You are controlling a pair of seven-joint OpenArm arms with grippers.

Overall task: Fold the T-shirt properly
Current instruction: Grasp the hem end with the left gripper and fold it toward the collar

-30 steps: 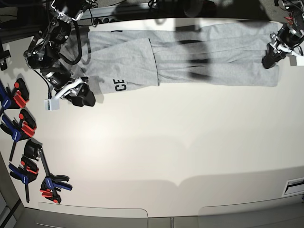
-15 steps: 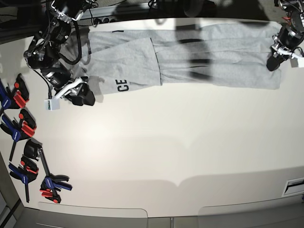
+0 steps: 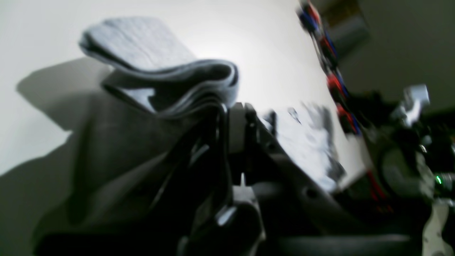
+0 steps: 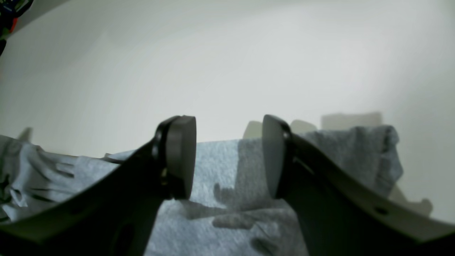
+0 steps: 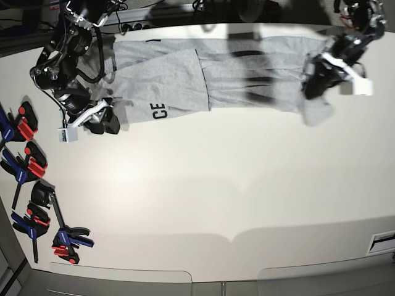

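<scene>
The T-shirt's end will drop from my left gripper at the inner edge of the folded part (image 5: 213,91) with black letters.
The light grey T-shirt (image 5: 247,68) lies stretched along the table's far edge. Its left part is folded over, showing black letters "CE" (image 5: 158,111). At the right of the base view my left gripper (image 5: 313,83) is shut on the shirt's right end, and a flap hangs below it. The left wrist view shows the same grip, with my left gripper (image 3: 227,106) pinching several layers of the T-shirt (image 3: 160,67). My right gripper (image 5: 103,122) hovers open at the shirt's left edge. In the right wrist view my right gripper (image 4: 227,160) has nothing between its pads, and the T-shirt (image 4: 220,217) lies beneath.
Several blue, red and black clamps (image 5: 31,172) lie along the left side of the white table (image 5: 216,185). They also appear, blurred, as clamps (image 3: 330,71) in the left wrist view. Cables and dark equipment line the far edge behind the shirt.
My left gripper has shut on the shirt's right end, lifted it and carried it leftward, so that end now folds over. The right arm has hardly moved.
</scene>
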